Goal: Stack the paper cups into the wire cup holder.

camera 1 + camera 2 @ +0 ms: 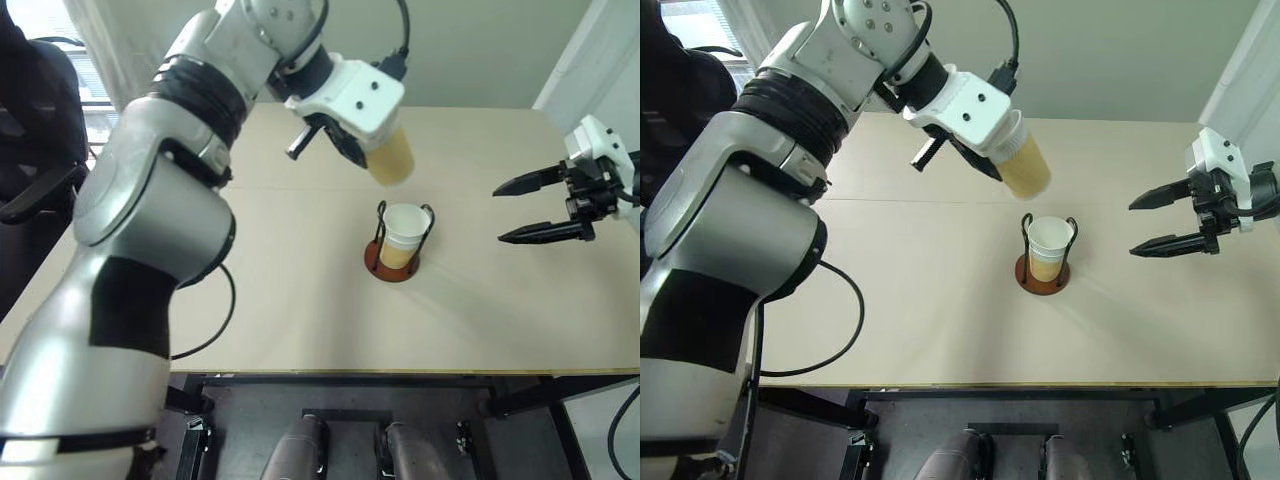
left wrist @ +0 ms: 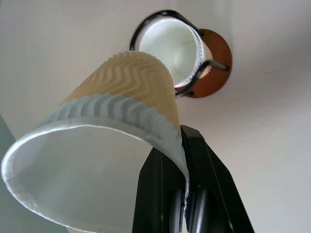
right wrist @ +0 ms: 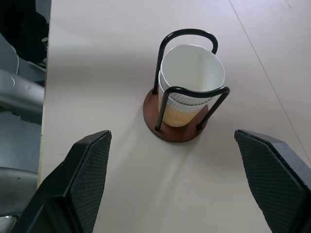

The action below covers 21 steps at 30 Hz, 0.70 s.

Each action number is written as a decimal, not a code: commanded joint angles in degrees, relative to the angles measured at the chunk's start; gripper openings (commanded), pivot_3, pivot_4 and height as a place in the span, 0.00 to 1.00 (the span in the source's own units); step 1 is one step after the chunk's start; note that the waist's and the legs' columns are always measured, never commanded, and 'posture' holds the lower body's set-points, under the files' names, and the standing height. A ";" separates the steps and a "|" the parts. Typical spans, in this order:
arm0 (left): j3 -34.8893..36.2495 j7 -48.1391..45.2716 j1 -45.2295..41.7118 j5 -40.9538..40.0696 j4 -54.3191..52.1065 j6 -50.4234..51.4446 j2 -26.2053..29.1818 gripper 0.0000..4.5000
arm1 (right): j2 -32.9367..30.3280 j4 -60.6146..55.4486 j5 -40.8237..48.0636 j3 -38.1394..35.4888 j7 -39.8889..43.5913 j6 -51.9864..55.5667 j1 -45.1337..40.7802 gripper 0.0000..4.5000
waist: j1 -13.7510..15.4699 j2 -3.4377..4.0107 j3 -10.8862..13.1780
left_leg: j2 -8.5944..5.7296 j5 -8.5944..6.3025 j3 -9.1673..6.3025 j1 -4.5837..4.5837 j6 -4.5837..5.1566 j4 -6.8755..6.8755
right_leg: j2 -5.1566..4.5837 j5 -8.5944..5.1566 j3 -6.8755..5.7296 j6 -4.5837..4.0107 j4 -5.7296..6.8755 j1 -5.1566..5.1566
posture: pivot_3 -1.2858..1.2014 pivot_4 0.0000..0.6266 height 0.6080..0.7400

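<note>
I will use my left gripper to release the tan paper cup inside the paper cup standing in the wire cup holder (image 1: 404, 226) (image 2: 174, 52).
The wire cup holder (image 1: 383, 262) stands mid-table on its reddish-brown disc, with black wire loops around a paper cup (image 1: 404, 232) that seems nested in another (image 3: 181, 112). My left gripper (image 2: 186, 145) is shut on the wall and rim of a tan paper cup (image 1: 391, 156). That cup hangs tilted in the air, base toward the holder, a little above and behind it. To the right of the holder my right gripper (image 1: 498, 214) is open and holds nothing, its fingers (image 3: 85, 179) pointing at the holder from a distance.
The holder sits on a tan table (image 1: 300, 320) whose front edge (image 1: 400, 372) runs near the bottom of the eye views. A black chair (image 1: 35, 130) stands off the table's left side. A black cable (image 1: 215, 320) loops beside my left arm.
</note>
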 commanded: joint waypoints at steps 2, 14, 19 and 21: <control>3.03 -1.54 -1.72 4.35 1.03 -0.33 -0.85 0.01 | -1.74 -1.71 1.50 -0.85 0.21 0.51 -0.58 0.92 | -0.07 0.00 0.00 | 0.02 -0.02 0.02 0.00 0.01 0.01 | 0.00 0.04 0.00 0.11 0.02 -0.01 | 0.52 0.24 1.00; 7.13 -1.54 -0.39 12.48 2.14 -2.27 -4.54 0.01 | -2.18 -3.54 1.84 -1.87 0.21 1.11 1.00 0.92 | 0.24 0.00 0.00 | -0.02 -0.19 0.09 -0.02 0.23 0.14 | -0.01 0.07 0.02 0.21 0.02 0.02 | 0.52 0.24 1.00; 9.58 -1.54 -0.41 15.30 2.26 -2.90 -6.05 0.01 | -2.39 -4.15 1.90 -2.37 0.21 1.36 1.53 0.92 | 0.24 0.00 0.00 | -0.02 -0.25 0.15 0.00 0.26 0.15 | -0.04 0.11 0.04 0.29 0.02 0.02 | 0.52 0.24 1.00; 10.17 -1.54 -0.15 16.30 2.34 -3.19 -6.47 0.01 | -2.53 -4.59 2.01 -2.75 0.21 1.52 2.00 0.92 | 0.25 0.00 0.00 | 0.00 -0.26 0.16 0.00 0.26 0.15 | -0.04 0.11 0.04 0.31 0.02 0.01 | 0.52 0.24 1.00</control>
